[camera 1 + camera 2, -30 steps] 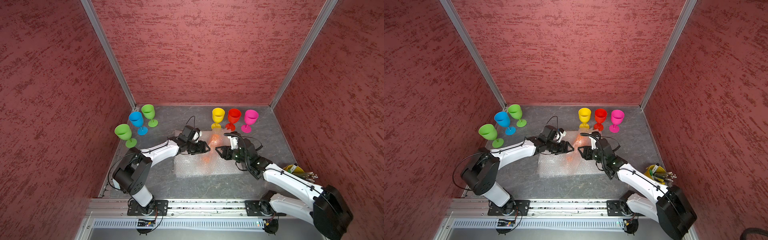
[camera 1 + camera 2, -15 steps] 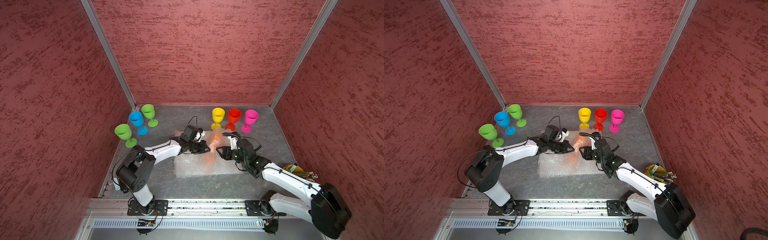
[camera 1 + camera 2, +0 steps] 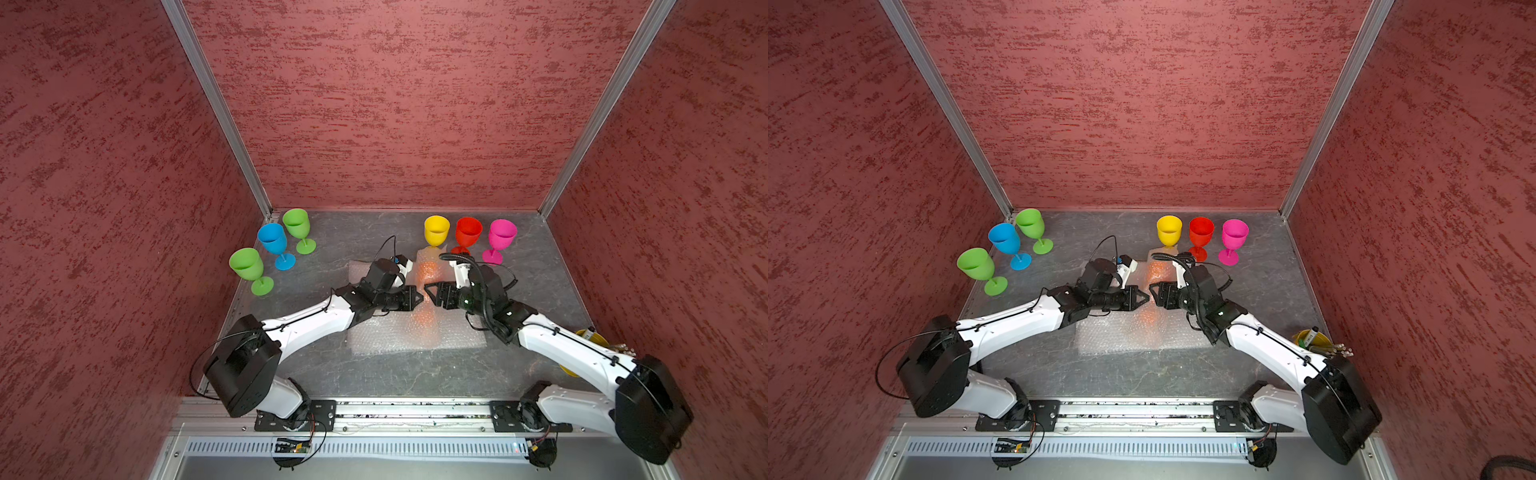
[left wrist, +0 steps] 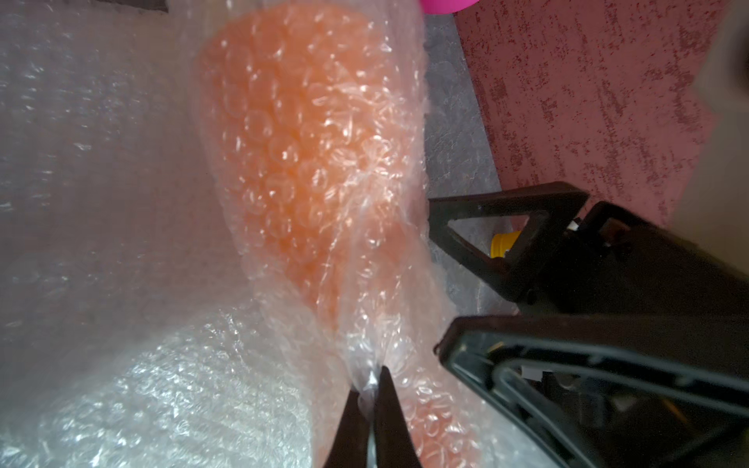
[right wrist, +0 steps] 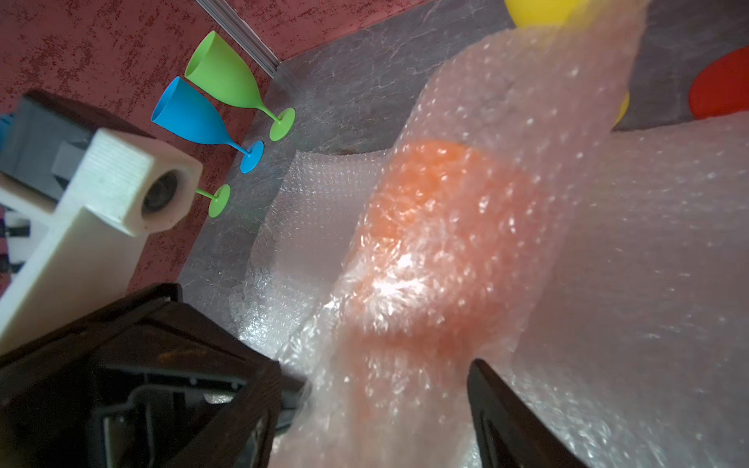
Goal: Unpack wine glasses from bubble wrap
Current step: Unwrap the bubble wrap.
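Observation:
My right gripper has its fingers on either side of the wrapped orange wine glass, so I will pinch only the bubble wrap (image 5: 505, 327) beside the glass and peel the wrap open.
The orange wine glass (image 4: 308, 133) lies rolled in bubble wrap (image 3: 395, 336) mid-table, glowing through it in both top views (image 3: 428, 272) (image 3: 1156, 272). My left gripper (image 4: 371, 383) is shut, pinching a fold of the wrap beside the glass's narrow end (image 3: 419, 298). My right gripper (image 5: 375, 385) faces it from the other side (image 3: 429, 291), open, its jaws either side of the wrapped glass. Unwrapped glasses stand upright: green (image 3: 247, 266), blue (image 3: 272, 241) and green (image 3: 297, 224) at the back left, yellow (image 3: 436, 230), red (image 3: 468, 232) and pink (image 3: 503, 235) at the back right.
A yellow cup of tools (image 3: 590, 336) sits by the right wall behind my right arm. Red textured walls close in three sides. A metal rail (image 3: 407, 409) carrying both arm bases runs along the front edge.
My left gripper has closed on a fold of the bubble wrap after moving in toward the wrapped glass. My right gripper has opened wider.

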